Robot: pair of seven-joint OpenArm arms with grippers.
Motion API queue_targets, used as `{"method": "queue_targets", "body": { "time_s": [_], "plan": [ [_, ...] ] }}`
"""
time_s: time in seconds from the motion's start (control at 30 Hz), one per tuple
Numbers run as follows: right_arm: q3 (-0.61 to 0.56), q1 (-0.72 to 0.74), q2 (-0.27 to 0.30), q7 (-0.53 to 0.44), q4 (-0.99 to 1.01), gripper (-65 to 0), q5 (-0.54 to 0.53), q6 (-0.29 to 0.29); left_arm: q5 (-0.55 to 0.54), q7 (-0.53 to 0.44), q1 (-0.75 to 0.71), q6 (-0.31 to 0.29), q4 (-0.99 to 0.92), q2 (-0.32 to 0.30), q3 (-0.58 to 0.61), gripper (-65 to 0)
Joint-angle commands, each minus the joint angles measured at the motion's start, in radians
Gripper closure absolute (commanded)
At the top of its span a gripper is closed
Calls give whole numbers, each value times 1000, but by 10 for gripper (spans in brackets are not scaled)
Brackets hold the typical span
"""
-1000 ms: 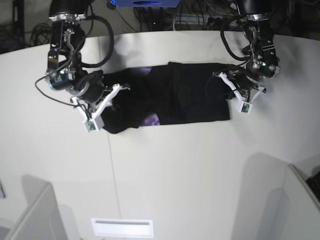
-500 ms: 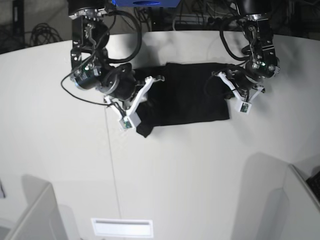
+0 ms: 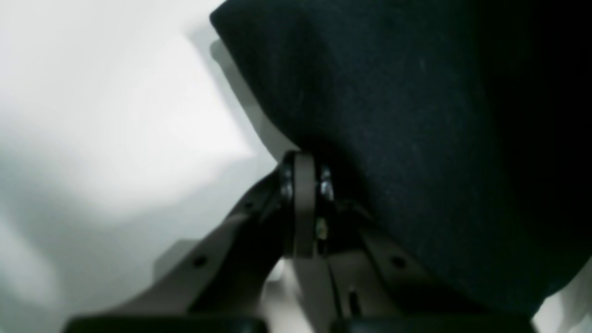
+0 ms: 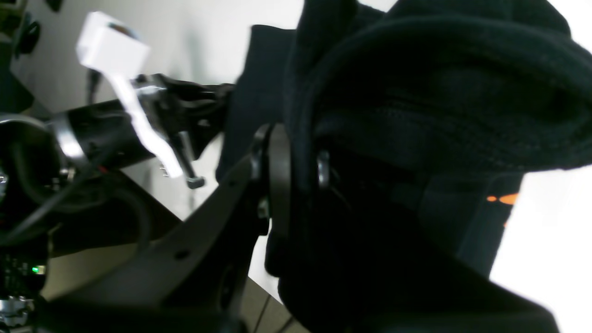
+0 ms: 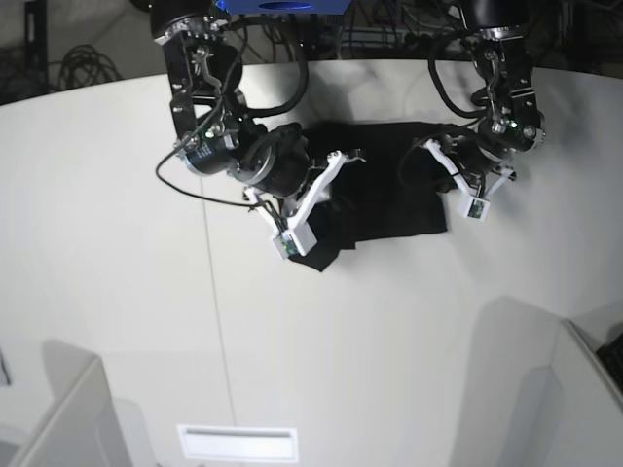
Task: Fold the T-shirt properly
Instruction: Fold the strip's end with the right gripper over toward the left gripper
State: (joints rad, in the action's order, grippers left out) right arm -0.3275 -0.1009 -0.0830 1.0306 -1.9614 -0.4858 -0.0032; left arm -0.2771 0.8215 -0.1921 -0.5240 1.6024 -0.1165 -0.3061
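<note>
The bunched fold near the front edge of the flat black cloth [image 5: 397, 230] will be released by my right gripper as it opens up. That fold is now held up.
The black T-shirt [image 5: 389, 190] lies on the white table [image 5: 117, 243], doubled over toward the right. My right gripper [image 5: 326, 195] is at its middle, shut on a bunched fold of the cloth [image 4: 416, 92] and holding it up. A bit of orange print [image 4: 506, 199] shows under the fold. My left gripper [image 5: 458, 180] is at the shirt's right edge, and its fingers [image 3: 303, 203] look pinched on the black cloth [image 3: 416, 138]. The purple print is hidden.
A seam [image 5: 216, 321] runs down the table. Grey box corners stand at the front left [image 5: 58, 418] and front right [image 5: 584, 389], with a white slot [image 5: 237, 441] between them. A blue object [image 5: 282, 5] and cables sit behind the table.
My right gripper has swept to the right, carrying the shirt's left part over the middle. The purple print is now covered. The left arm has stayed in place.
</note>
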Motion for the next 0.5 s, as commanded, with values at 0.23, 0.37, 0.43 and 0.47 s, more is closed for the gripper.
{"method": "queue_targets", "body": {
  "time_s": [0.23,0.37,0.43,0.47],
  "plan": [
    [-63,11,-28,-108,15,0,-17,2,22,35,-8,0,3,-4,0,0],
    [-104,11,-36,-144,69,0,-17,2,22,35,-16,0,3,-4,0,0],
    [-117,13,-33,-166,93,0,-17,2,22,35,-14,0,3,-4,0,0],
    [-118,13,-33,-171,104,0,-17,2,22,35,-14,0,3,-4,0,0]
  ]
}}
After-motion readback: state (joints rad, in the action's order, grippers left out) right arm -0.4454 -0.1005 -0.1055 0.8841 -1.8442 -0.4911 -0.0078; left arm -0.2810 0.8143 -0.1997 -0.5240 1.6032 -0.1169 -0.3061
